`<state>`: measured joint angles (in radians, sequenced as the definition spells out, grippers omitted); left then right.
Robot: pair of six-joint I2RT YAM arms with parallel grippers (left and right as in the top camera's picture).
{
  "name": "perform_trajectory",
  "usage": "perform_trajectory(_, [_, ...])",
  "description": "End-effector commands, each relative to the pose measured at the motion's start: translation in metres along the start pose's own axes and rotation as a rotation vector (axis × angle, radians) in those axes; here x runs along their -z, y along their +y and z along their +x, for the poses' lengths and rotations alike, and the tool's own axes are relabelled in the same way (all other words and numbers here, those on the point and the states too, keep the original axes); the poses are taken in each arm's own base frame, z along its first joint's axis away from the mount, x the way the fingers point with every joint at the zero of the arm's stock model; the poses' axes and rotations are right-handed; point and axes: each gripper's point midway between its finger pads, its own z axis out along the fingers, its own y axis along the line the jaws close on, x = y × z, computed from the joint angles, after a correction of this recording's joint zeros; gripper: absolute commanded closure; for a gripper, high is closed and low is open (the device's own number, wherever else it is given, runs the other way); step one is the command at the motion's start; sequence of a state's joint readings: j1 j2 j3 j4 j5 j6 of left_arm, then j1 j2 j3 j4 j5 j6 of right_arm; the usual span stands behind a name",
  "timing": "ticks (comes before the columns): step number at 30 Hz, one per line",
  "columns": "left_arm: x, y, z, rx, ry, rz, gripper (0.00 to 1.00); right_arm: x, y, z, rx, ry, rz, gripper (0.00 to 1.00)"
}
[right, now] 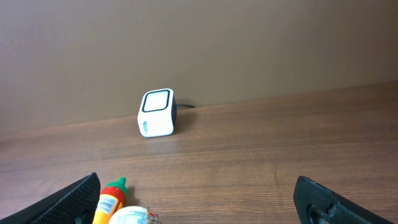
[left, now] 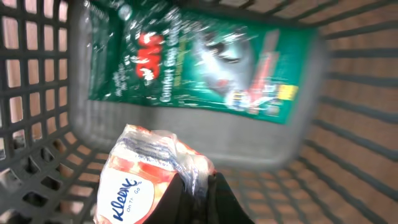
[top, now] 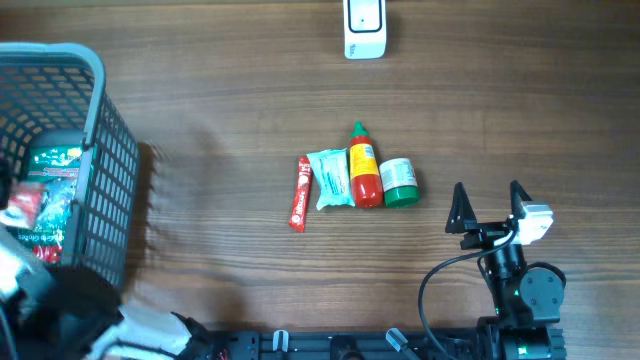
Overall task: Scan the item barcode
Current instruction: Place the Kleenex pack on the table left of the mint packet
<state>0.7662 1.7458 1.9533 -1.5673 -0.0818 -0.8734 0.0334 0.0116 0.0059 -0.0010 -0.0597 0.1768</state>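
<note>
Next, my left gripper sets the Kleenex tissue pack down and releases it on the red sachet [top: 296, 190], next to the pale green packet. The tissue pack is now inside the grey basket.
Inside the grey basket [left: 37, 93], my left gripper [left: 198, 180] is shut on the clear wrapper edge of a red-and-white Kleenex tissue pack [left: 143, 180]. A green packet [left: 199, 59] lies on the basket floor behind the pack. The white barcode scanner [top: 365, 28] stands at the table's far edge and also shows in the right wrist view as the scanner [right: 156, 112]. My right gripper [top: 490, 200] hovers open at the lower right, its jaws wide apart with nothing between them.
A row lies mid-table: a red sachet [top: 300, 194], a pale green packet [top: 331, 179], a red sauce bottle [top: 364, 168] and a green-lidded jar [top: 399, 182]. The basket [top: 100, 130] fills the left edge. The bottle [right: 111, 199] and jar [right: 134, 216] sit to the left of my right fingers.
</note>
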Motion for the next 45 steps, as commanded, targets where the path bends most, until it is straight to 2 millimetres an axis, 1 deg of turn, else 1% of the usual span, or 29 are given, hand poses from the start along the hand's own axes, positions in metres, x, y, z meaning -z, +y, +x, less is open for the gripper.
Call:
perform_trajectory(1, [0.071,-0.011,0.032,-0.034,0.010,0.270,0.96,0.000,0.003,-0.001,0.018,-0.006,-0.013,0.00])
perform_trajectory(2, [0.083,-0.013,0.044,-0.053,0.033,0.323,0.96,0.000,0.003,-0.001,0.018,-0.006,-0.013,0.00])
perform_trajectory(4, [0.109,-0.018,0.074,-0.119,0.074,0.429,0.96,0.000,0.003,-0.001,0.018,-0.006,-0.013,0.00])
perform_trajectory(6, [0.132,-0.018,0.110,-0.233,0.086,0.493,0.96,0.000,0.003,-0.001,0.018,-0.006,-0.013,0.00])
perform_trajectory(9, [0.147,-0.014,0.161,-0.409,0.124,0.519,0.96,0.000,0.003,-0.001,0.018,-0.006,-0.013,0.00])
perform_trajectory(10, [0.150,-0.012,0.184,-0.501,0.127,0.516,0.96,0.000,0.003,-0.001,0.018,-0.006,-0.013,0.00])
perform_trajectory(12, [0.151,-0.011,0.212,-0.622,0.127,0.511,0.96,0.000,0.003,-0.001,0.018,-0.006,-0.013,0.00])
perform_trajectory(13, [0.148,-0.009,0.232,-0.693,0.128,0.500,0.96,0.000,0.003,-0.001,0.018,-0.006,-0.013,0.00])
perform_trajectory(14, [0.145,-0.006,0.245,-0.728,0.130,0.485,0.96,0.000,0.003,-0.001,0.018,-0.006,-0.013,0.00])
perform_trajectory(15, [0.140,0.000,0.261,-0.758,0.134,0.458,0.96,0.000,0.003,-0.001,0.018,-0.006,-0.013,0.00])
perform_trajectory(18, [0.118,0.016,0.297,-0.788,0.121,0.375,0.96,0.000,0.003,-0.001,0.018,-0.006,-0.013,0.00])
perform_trajectory(20, [0.093,0.027,0.328,-0.783,0.104,0.332,0.96,0.000,0.003,-0.001,0.018,-0.006,-0.013,0.00])
perform_trajectory(21, [0.084,0.028,0.339,-0.783,0.107,0.332,0.96,0.000,0.003,-0.001,0.018,-0.006,-0.013,0.00])
perform_trajectory(23, [0.067,0.027,0.362,-0.807,0.115,0.353,0.96,0.000,0.003,-0.001,0.018,-0.006,-0.013,0.00])
perform_trajectory(26, [0.033,0.017,0.410,-0.850,0.153,0.444,0.96,0.000,0.003,-0.001,0.018,-0.006,-0.013,0.00])
perform_trajectory(28, [0.010,0.010,0.434,-0.857,0.173,0.495,0.96,0.000,0.003,-0.001,0.018,-0.006,-0.013,0.00])
perform_trajectory(32, [-0.037,0.000,0.460,-0.852,0.178,0.514,0.96,0.000,0.003,-0.001,0.018,-0.006,-0.013,0.00])
perform_trajectory(35, [-0.072,0.002,0.469,-0.874,0.155,0.439,0.96,0.000,0.003,-0.001,0.018,-0.006,-0.013,0.01])
perform_trajectory(37, [-0.089,0.004,0.472,-0.887,0.142,0.396,0.96,0.000,0.003,-0.001,0.018,-0.006,-0.013,0.00])
perform_trajectory(39, [-0.100,0.005,0.473,-0.892,0.126,0.374,0.96,0.000,0.003,-0.001,0.018,-0.006,-0.013,0.00])
perform_trajectory(40, [-0.104,0.005,0.472,-0.893,0.119,0.366,0.88,0.000,0.003,-0.001,0.018,-0.006,-0.013,0.00])
perform_trajectory(41, [-0.104,0.005,0.472,-0.894,0.117,0.366,0.52,0.000,0.003,-0.001,0.018,-0.006,-0.013,0.00])
perform_trajectory(42, [-0.103,0.004,0.472,-0.897,0.118,0.369,0.37,0.000,0.003,-0.001,0.018,-0.006,-0.013,0.00])
perform_trajectory(44, [-0.093,0.001,0.469,-0.898,0.119,0.386,0.18,0.000,0.003,-0.001,0.018,-0.006,-0.013,0.00])
perform_trajectory(45, [-0.087,-0.001,0.465,-0.894,0.118,0.391,0.14,0.000,0.003,-0.001,0.018,-0.006,-0.013,0.00])
